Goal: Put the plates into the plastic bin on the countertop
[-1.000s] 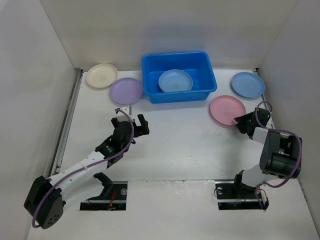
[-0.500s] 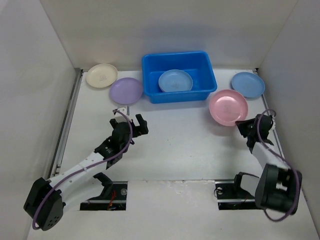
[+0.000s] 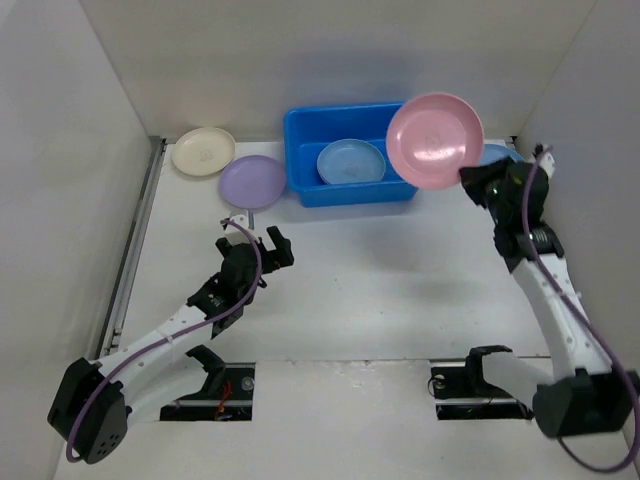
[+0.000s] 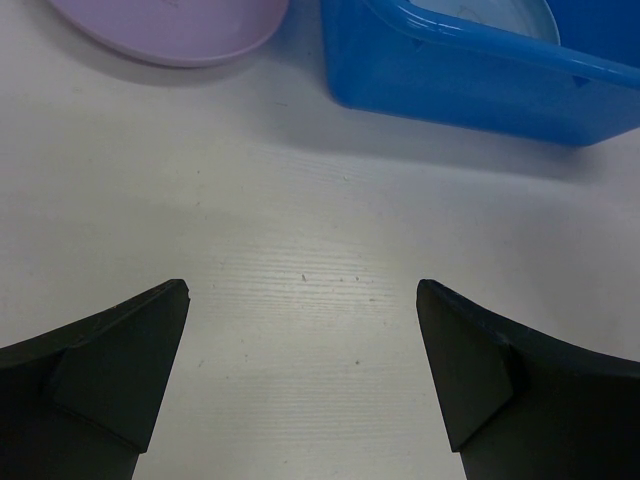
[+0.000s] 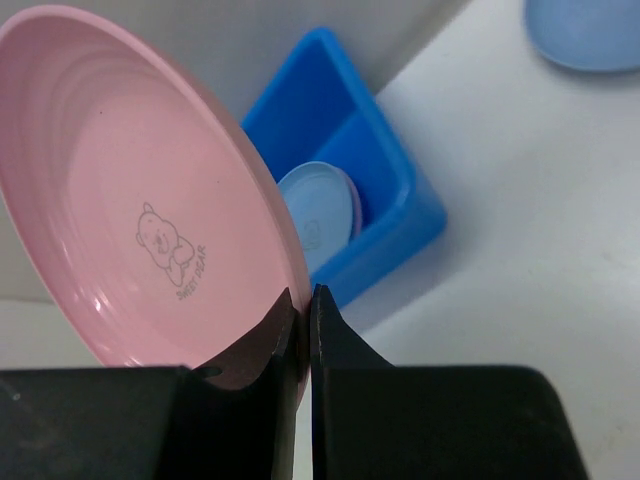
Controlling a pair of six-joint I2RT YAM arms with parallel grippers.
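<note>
My right gripper has the pink plate tilted above the bin now. It will release the pink plate on top of the light blue plate inside the blue bin (image 3: 352, 161) (image 5: 318, 214).
My right gripper (image 3: 470, 180) is shut on the rim of a pink plate (image 3: 435, 140) and holds it tilted in the air above the right end of the blue bin (image 3: 355, 192). The right wrist view shows the fingers (image 5: 330, 330) pinching the plate (image 5: 140, 200), with the bin (image 5: 400, 230) below. A light blue plate (image 3: 351, 161) lies inside the bin. A lavender plate (image 3: 252, 181) and a cream plate (image 3: 203, 151) lie left of the bin. My left gripper (image 3: 258, 243) is open and empty over the countertop (image 3: 380, 290), just short of the lavender plate (image 4: 170, 25).
A second light blue plate (image 5: 585, 35) lies on the countertop right of the bin, mostly hidden behind my right gripper in the top view. White walls close in the sides and back. A metal rail (image 3: 135, 250) runs along the left edge.
My right arm has lifted the pink plate off the countertop and carried it up and back, over the bin's right end. The left gripper has barely moved.
</note>
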